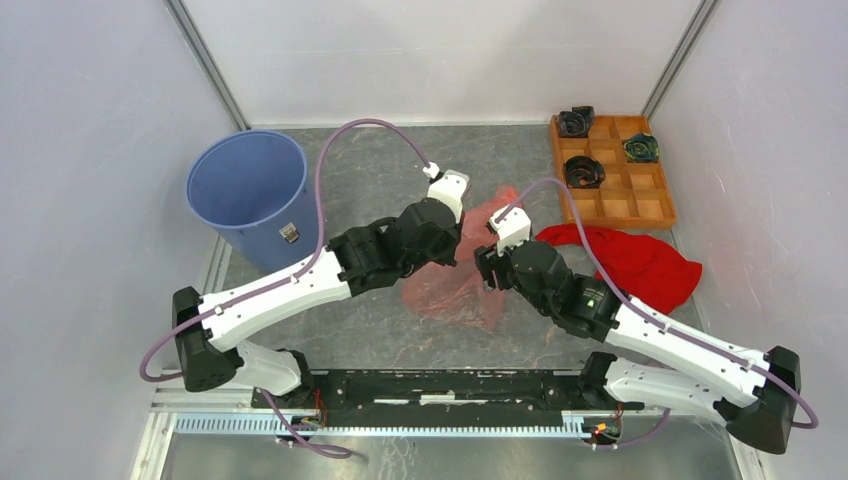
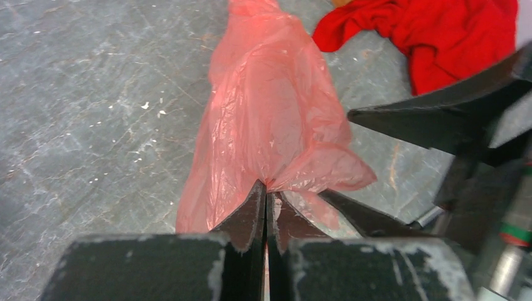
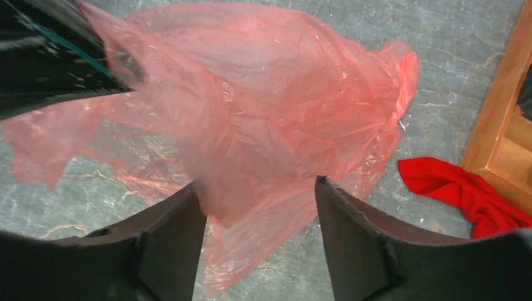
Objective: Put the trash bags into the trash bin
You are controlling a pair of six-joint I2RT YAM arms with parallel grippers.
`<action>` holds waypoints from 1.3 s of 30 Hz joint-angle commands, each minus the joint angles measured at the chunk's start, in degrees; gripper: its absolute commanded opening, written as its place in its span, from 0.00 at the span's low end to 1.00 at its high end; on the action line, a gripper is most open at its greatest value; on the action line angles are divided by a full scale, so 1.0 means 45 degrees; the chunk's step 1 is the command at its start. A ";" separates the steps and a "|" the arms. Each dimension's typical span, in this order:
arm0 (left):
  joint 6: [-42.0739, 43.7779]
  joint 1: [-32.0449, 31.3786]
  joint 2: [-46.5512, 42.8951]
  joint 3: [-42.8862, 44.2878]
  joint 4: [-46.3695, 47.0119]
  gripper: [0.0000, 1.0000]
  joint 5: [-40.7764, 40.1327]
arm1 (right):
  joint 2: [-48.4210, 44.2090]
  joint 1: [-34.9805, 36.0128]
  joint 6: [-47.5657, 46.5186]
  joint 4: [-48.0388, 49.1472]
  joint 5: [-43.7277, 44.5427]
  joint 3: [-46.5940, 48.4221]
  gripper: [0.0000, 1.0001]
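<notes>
The pink trash bag hangs crumpled from my left gripper's pinched fold, so first my right gripper will grab the bag's loose flap [image 3: 227, 199] and spread it wide.
The translucent pink trash bag [image 1: 455, 285] lies crumpled on the table between my two arms. My left gripper [image 2: 270, 187] is shut on a pinched fold of the bag [image 2: 270, 119], which stretches away from its tips. My right gripper [image 3: 257, 188] is open, its fingers [image 3: 175, 232] astride the bag's [image 3: 263, 113] near edge without closing on it. The left gripper's dark body shows at the upper left of the right wrist view. The blue trash bin [image 1: 248, 190] stands upright and empty at the back left, well left of both grippers.
A solid red cloth [image 1: 640, 262] lies right of the bag, also in the left wrist view [image 2: 452, 37]. An orange compartmented tray [image 1: 612, 170] with dark items sits at the back right. White walls enclose the table.
</notes>
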 commanded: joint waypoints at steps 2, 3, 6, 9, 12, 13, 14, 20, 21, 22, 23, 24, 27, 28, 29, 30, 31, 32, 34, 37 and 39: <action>0.0340 -0.0056 0.0489 0.1330 -0.1086 0.02 0.1884 | 0.0046 -0.0042 0.1641 0.0698 0.0362 -0.0432 0.87; 0.0300 -0.0054 0.0547 0.1478 -0.1167 0.02 0.2060 | 0.0090 -0.0031 0.1773 0.0746 0.0689 -0.0537 0.94; 0.0292 -0.0046 0.0805 0.1742 -0.1329 0.02 0.2227 | 0.0118 -0.0028 0.1137 0.1758 0.0951 -0.1057 0.98; 0.0372 -0.0056 0.1039 0.2070 -0.1556 0.02 0.2431 | -0.0082 -0.0021 0.0335 0.3117 0.1774 -0.1762 0.98; 0.0485 -0.0052 0.0953 0.2191 -0.1659 0.02 0.2477 | -0.0528 -0.0030 -0.0834 0.4059 0.2181 -0.2059 0.90; 0.0528 -0.0054 0.0864 0.2164 -0.1669 0.02 0.2396 | -0.0737 -0.0043 -0.1284 0.4559 0.1891 -0.2144 0.75; 0.0583 -0.0047 0.0763 0.2107 -0.1670 0.02 0.2250 | -0.0899 -0.0040 -0.1598 0.4763 0.1524 -0.2118 0.56; 0.0453 -0.0038 -0.0401 0.0986 -0.1065 0.33 0.1327 | -0.0623 -0.0180 -0.0032 0.3322 0.0728 -0.0631 0.00; 0.0348 -0.0051 -0.0724 0.0414 -0.0752 0.52 0.1408 | -0.0358 -0.0264 0.0292 0.2734 0.0671 -0.0054 0.00; 0.0233 -0.0049 -0.1113 0.0043 -0.0342 0.67 0.1582 | -0.0135 -0.0367 0.0581 0.2189 0.0659 0.0449 0.00; 0.0123 -0.0048 -0.1530 -0.0692 0.0044 0.79 0.1782 | 0.0122 -0.0480 0.0784 0.1578 0.0700 0.1026 0.00; -0.0057 -0.0041 -0.1919 -0.1268 0.0453 0.87 0.1951 | 0.0322 -0.0636 0.0940 0.1071 0.0697 0.1551 0.00; -0.0983 -0.0054 -0.3312 -0.3281 0.1608 1.00 0.2200 | 0.0781 -0.1270 0.1066 0.0271 0.0391 0.2484 0.00; -0.1228 -0.0054 -0.3780 -0.3906 0.1896 1.00 0.2417 | 0.0898 -0.1621 0.1028 0.0092 0.0082 0.2718 0.00; -0.1407 -0.0054 -0.4239 -0.4431 0.2096 1.00 0.2545 | 0.1050 -0.2025 0.0995 0.0005 -0.0271 0.2907 0.00; -0.1660 -0.0056 -0.4859 -0.4894 0.2192 1.00 0.2578 | 0.1192 -0.2461 0.0922 -0.0061 -0.0825 0.3048 0.00; -0.1866 -0.0046 -0.5307 -0.5419 0.2223 1.00 0.2541 | 0.1312 -0.2878 0.0884 -0.0112 -0.1265 0.3161 0.00; -0.2078 -0.0044 -0.5736 -0.5659 0.2244 1.00 0.2483 | 0.1435 -0.3208 0.0855 -0.0140 -0.1710 0.3271 0.00; -0.2570 -0.0055 -0.6533 -0.6469 0.2345 1.00 0.2393 | 0.1649 -0.3671 0.0722 -0.0244 -0.2239 0.3544 0.00; -0.3337 -0.0056 -0.7304 -0.7402 0.2432 1.00 0.1840 | 0.1777 -0.3974 0.0513 -0.0418 -0.2560 0.3955 0.00; -0.3886 -0.0056 -0.7479 -0.7934 0.2454 1.00 0.1142 | 0.1783 -0.4095 0.0436 -0.0582 -0.2652 0.4214 0.00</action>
